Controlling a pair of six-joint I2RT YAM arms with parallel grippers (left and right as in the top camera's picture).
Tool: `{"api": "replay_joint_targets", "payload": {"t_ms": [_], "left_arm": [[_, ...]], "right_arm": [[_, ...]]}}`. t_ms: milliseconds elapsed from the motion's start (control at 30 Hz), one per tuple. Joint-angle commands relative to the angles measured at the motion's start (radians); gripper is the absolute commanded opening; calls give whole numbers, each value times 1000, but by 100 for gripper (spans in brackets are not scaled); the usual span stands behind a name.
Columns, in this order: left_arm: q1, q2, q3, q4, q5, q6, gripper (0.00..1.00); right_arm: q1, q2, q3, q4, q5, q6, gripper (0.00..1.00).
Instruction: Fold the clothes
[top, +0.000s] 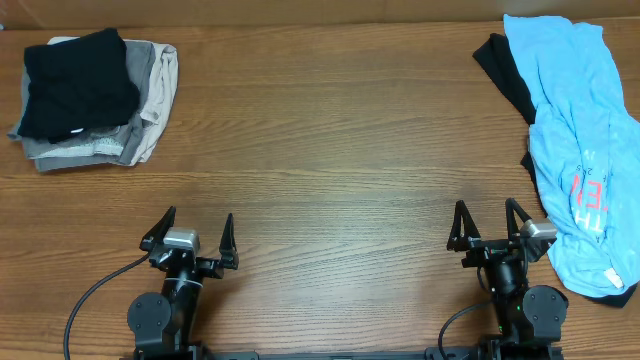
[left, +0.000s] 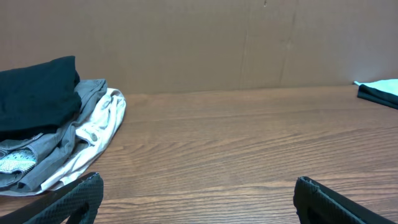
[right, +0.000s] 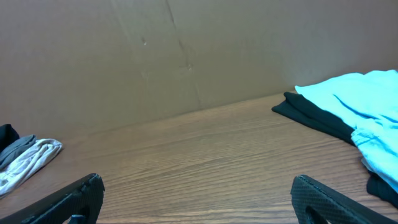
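My right gripper needs to grip the light blue T-shirt on its inner edge (top: 535, 139) (right: 358, 139), which faces the bare middle of the table, where the far part of the black garment ends.
A crumpled light blue T-shirt (top: 580, 140) with white and coral-red print lies along the table's right edge, over a black garment (top: 503, 72); both also show in the right wrist view, the blue T-shirt (right: 354, 99) and the black garment (right: 311, 117). At the far left sits a stack of folded clothes (top: 95, 95), black on top of grey and beige, seen too in the left wrist view as the stack (left: 50, 130). My left gripper (top: 190, 232) is open over bare wood at the front left. My right gripper (top: 488, 222) is open at the front right, just left of the T-shirt.
The wooden table (top: 330, 150) stretches between the two piles. A brown cardboard wall (left: 217, 43) stands behind the table's far edge. Cables trail from both arm bases at the front edge.
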Motion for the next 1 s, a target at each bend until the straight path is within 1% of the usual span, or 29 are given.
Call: {"api": "replay_joint_targets", "payload": {"t_ms": [0,133,233,433,500,633,767,833,967], "left_arm": [[-3,-11,-3,3,13,19,100],[-3,-11,-3,30,12,11,100],[-3,-9,13,38,9,-42,100],[-3,62,108,25,3,-56,100],[-3,177,215,-5,2,-56,100],[-3,352,342,-6,2,-27,100],[-3,544,509,-31,6,-17,100],[-3,623,605,-66,6,-3,100],[-3,793,853,-190,16,32,100]], "right_arm": [[-3,-12,-10,26,-22,0,100],[-3,-12,-8,38,-24,0,100],[-3,-12,11,35,-27,0,100],[-3,-12,90,13,-28,-27,100],[-3,-11,164,-31,-28,-31,100],[-3,9,251,-93,-27,-35,100],[-3,66,364,-163,-41,-34,100],[-3,105,423,-192,-50,-34,100],[-3,220,583,-290,-53,-35,100]]}}
